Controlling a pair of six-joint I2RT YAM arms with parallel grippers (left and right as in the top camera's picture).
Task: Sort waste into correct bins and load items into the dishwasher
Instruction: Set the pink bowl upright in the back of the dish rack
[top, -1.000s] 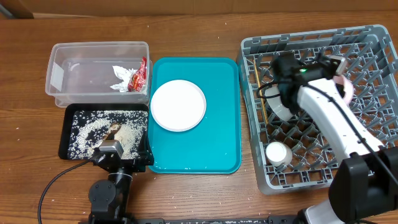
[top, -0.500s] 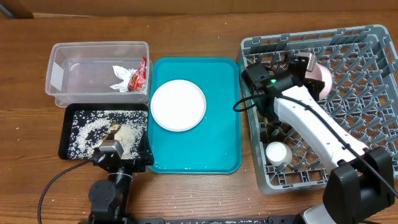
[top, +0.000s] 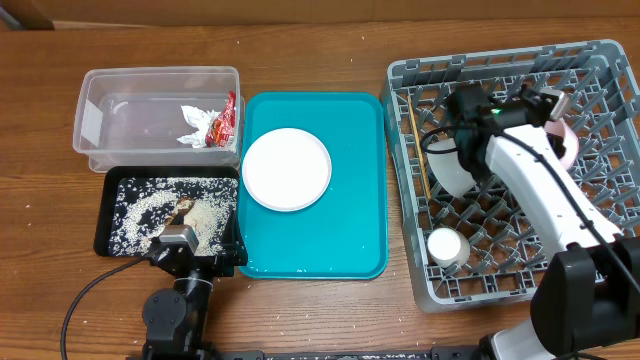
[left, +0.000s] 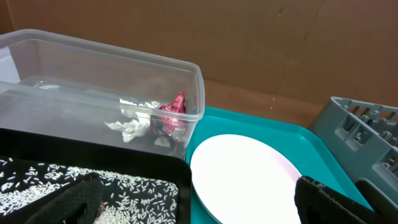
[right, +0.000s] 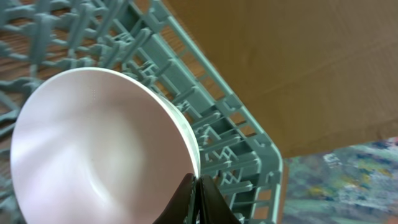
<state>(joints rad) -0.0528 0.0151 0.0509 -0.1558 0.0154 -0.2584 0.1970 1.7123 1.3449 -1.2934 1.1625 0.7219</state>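
My right gripper needs to set the small pale pink-white bowl down in the grey dish rack (top: 487, 144), next to the second white bowl.
My right gripper (top: 553, 104) is shut on the rim of a small pale pink-white bowl (top: 562, 138), held tilted over the grey dish rack (top: 610, 70). The right wrist view shows the fingers (right: 194, 186) pinching the bowl's edge (right: 93, 143). A second white bowl (top: 447, 167), a white cup (top: 446, 245) and wooden chopsticks (top: 416, 140) lie in the rack. The round plate (top: 287, 168) sits on the teal tray (top: 360, 240). My left gripper (left: 199, 205) is open and empty, low between the black tray (top: 110, 190) with rice (top: 150, 205) and the plate (left: 249, 174).
The clear tub (top: 120, 85) at the back left holds the crumpled tissue (top: 193, 125) and the red wrapper (top: 226, 118); both show in the left wrist view, tissue (left: 134, 124) and wrapper (left: 173, 113). A brown scrap (top: 184, 209) lies in the rice.
The right arm swung left over the rack's left part with the bowl, then back right to about where it was a second ago. The left arm has not moved.
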